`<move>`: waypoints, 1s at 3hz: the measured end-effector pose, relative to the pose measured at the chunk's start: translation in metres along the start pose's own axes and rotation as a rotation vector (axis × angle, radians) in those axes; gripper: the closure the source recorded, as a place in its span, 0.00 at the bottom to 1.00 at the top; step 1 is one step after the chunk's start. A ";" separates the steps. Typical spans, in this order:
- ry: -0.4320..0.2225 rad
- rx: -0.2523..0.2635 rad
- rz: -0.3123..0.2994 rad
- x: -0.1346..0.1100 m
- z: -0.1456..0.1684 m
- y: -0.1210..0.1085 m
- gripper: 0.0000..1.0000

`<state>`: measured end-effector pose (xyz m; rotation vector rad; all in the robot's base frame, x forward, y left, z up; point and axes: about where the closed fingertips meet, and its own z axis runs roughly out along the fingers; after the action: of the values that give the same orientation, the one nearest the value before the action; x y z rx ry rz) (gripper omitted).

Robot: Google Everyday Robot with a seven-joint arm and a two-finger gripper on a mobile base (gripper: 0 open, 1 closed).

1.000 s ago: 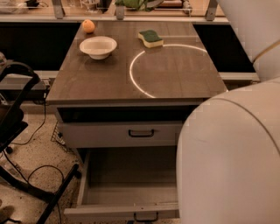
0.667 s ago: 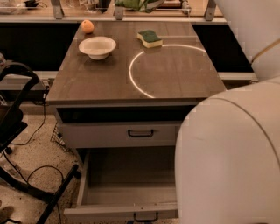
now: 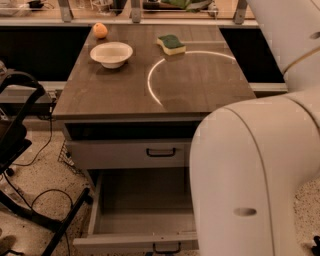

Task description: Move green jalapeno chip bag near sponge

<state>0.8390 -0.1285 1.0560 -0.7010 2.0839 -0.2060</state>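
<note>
Next, I release the green jalapeno chip bag on the table [image 3: 209,35] behind the bright arc, beside the sponge.
The sponge [image 3: 171,44], dark green on top with a yellow base, lies at the back of the wooden table [image 3: 200,90], right of centre. The green jalapeno chip bag does not show on the table. A green shape [image 3: 186,4] sits at the top edge behind the rail, mostly cut off, and I cannot tell what it is. My gripper is out of view. Only the white arm [image 3: 250,180] fills the right side and rises past the top right corner.
A white bowl [image 3: 111,53] stands at the back left of the table, with an orange [image 3: 100,30] behind it. A bright arc of light [image 3: 152,87] crosses the tabletop. The lower drawer [image 3: 142,220] under the table is pulled open. A black stand [image 3: 20,150] and cables are at left.
</note>
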 end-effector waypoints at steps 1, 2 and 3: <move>-0.029 0.128 0.095 0.021 0.010 -0.069 1.00; -0.042 0.161 0.161 0.039 0.020 -0.091 1.00; 0.020 0.137 0.265 0.084 0.049 -0.095 1.00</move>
<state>0.8798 -0.2478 1.0055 -0.3378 2.1345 -0.2043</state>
